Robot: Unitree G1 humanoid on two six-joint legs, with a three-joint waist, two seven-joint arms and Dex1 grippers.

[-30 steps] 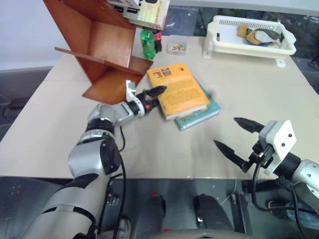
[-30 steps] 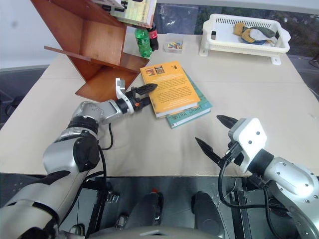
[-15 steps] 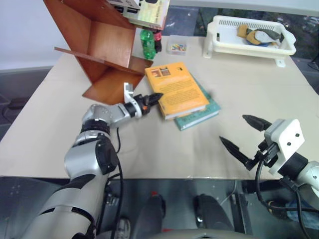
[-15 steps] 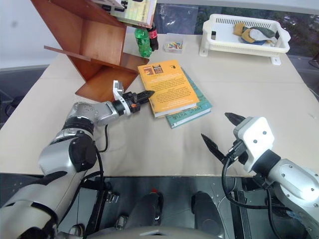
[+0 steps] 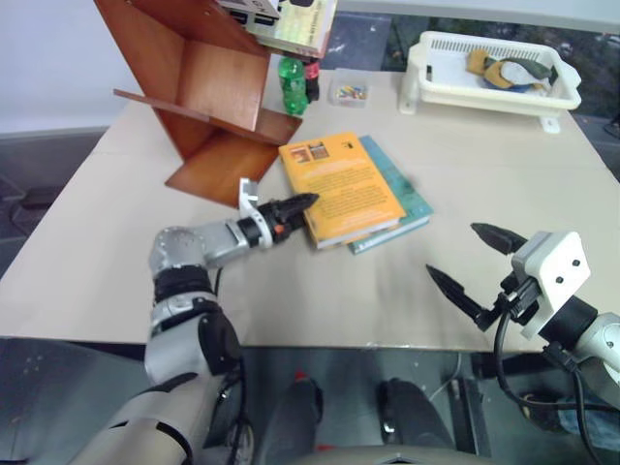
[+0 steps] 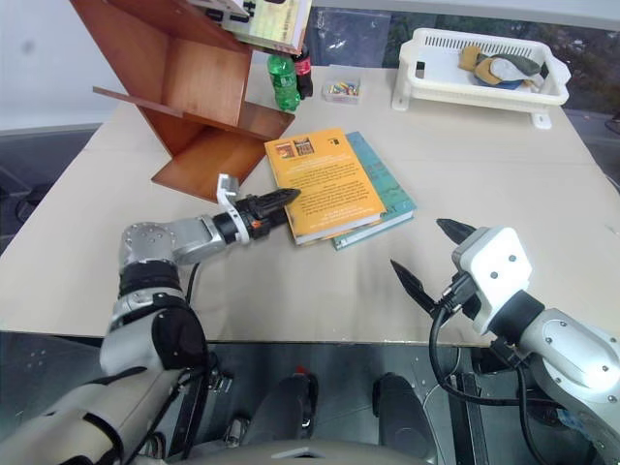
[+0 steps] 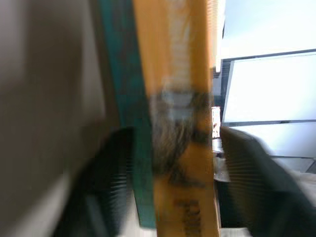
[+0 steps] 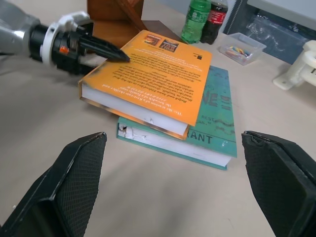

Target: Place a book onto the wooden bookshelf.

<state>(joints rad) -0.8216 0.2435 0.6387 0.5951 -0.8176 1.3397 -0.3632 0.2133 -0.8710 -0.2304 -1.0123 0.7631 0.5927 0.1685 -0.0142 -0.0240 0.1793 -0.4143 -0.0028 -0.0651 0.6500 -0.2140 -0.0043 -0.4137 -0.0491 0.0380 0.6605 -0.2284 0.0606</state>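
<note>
My left gripper's fingers are above and below the orange-yellow book, with the teal book outside their grip, so I will next lift only the orange-yellow book [image 7: 178, 133] by its spine.
The orange-yellow book [image 5: 344, 189] lies flat mid-table on top of a thinner teal book [image 5: 415, 201]. My left gripper [image 5: 296, 204] reaches the book's near-left corner. Its jaws stand open, with one finger over the cover [image 8: 106, 51]. In the left wrist view the book's spine [image 7: 175, 113] fills the gap between the two fingers. The wooden bookshelf [image 5: 208, 87] stands tilted at the far left, just behind the left gripper. My right gripper [image 5: 452, 250] hovers open and empty near the table's front right, well clear of the book.
A white basket [image 5: 494, 73] with small items sits at the far right. Two bottles [image 5: 291, 85] and a small clear box [image 5: 346, 92] stand beside the shelf. Other books [image 5: 291, 19] rest on the shelf's top. Bare tabletop lies between the books and my right gripper.
The left gripper, open at the book's edge half a second ago, still stands open around its corner. The arm drew back towards me. The orange book turned slightly on the teal one.
</note>
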